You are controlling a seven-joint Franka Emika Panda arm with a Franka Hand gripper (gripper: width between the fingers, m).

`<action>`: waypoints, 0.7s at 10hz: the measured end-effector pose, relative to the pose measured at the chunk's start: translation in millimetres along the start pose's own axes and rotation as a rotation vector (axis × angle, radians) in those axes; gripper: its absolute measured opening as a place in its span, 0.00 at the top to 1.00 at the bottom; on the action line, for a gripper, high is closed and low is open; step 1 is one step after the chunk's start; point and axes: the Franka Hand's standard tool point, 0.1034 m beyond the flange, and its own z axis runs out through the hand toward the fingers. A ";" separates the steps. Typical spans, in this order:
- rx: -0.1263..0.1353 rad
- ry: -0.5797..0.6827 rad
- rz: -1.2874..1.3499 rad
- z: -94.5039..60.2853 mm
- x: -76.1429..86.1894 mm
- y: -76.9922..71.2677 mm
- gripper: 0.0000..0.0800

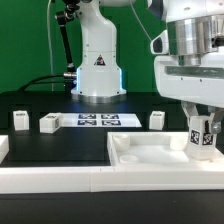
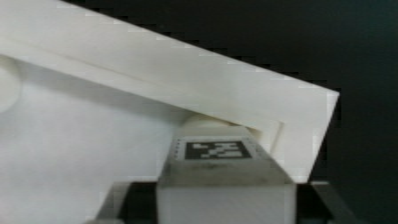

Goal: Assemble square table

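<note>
The robot's gripper sits twisted at an angle to the slab's corner, so it should open, turn back, grip the leg's other sides [image 1: 203,142] and twist the leg further in.
The square table's top [image 1: 150,160], a large white slab with a raised rim, lies at the front on the exterior view's right. My gripper [image 1: 201,122] hangs over its right corner, shut on a small white tagged leg [image 1: 202,139] held upright with its lower end at the slab's corner. In the wrist view the leg [image 2: 217,152] shows its tag between the dark fingers [image 2: 143,200], right at the slab's corner [image 2: 107,110]. Three more legs stand on the black table: two on the exterior view's left [image 1: 20,120] [image 1: 50,123], one further right [image 1: 157,119].
The marker board [image 1: 97,121] lies flat behind the slab, in front of the robot's white base [image 1: 98,65]. A long white rail [image 1: 50,180] borders the black surface along the front. A green backdrop stands behind.
</note>
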 end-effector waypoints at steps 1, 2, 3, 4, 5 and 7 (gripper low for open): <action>0.002 -0.004 0.059 0.1 -0.5 -0.2 0.63; 0.003 -0.007 0.080 0.2 -0.6 -0.2 0.63; 0.003 -0.007 0.046 0.3 -0.6 -0.1 0.63; 0.001 -0.008 0.010 0.4 -1.1 0.1 0.54; 0.001 -0.009 -0.027 -0.3 -2.0 -1.1 0.31; 0.003 -0.001 -0.228 -0.8 -3.3 -3.9 0.23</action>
